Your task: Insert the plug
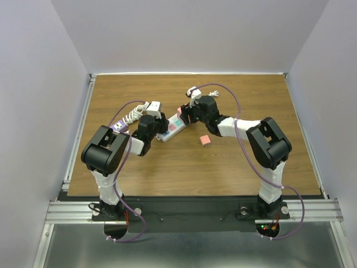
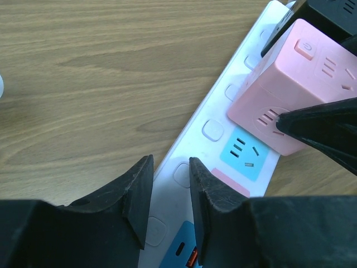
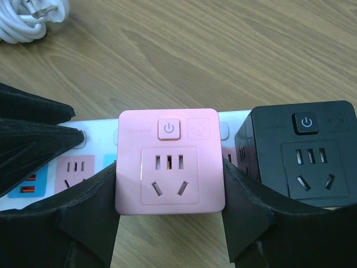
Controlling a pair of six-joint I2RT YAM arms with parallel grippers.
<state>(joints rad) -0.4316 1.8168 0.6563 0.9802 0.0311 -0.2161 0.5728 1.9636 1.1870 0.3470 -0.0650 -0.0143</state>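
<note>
My right gripper is going to let go of the pink cube plug on the white power strip (image 1: 185, 124) (image 3: 170, 167), next to the black cube plug.
A white power strip (image 1: 169, 132) lies mid-table, also in the left wrist view (image 2: 223, 106) and the right wrist view (image 3: 95, 131). My right gripper (image 3: 170, 184) is shut on a pink cube plug (image 3: 170, 162), one finger on each side, holding it on the strip beside a black cube plug (image 3: 301, 151). The pink cube also shows in the left wrist view (image 2: 290, 100). My left gripper (image 2: 170, 167) hovers low over the strip's near end, jaws a narrow gap apart with nothing between them. In the top view the left gripper (image 1: 160, 124) and right gripper (image 1: 187, 115) face each other over the strip.
A second small pink cube (image 1: 204, 139) lies on the wood right of the strip. A coiled white cable (image 1: 133, 115) lies behind the left gripper; the cable shows in the right wrist view (image 3: 28, 17). Another white item (image 1: 193, 91) lies behind the right gripper.
</note>
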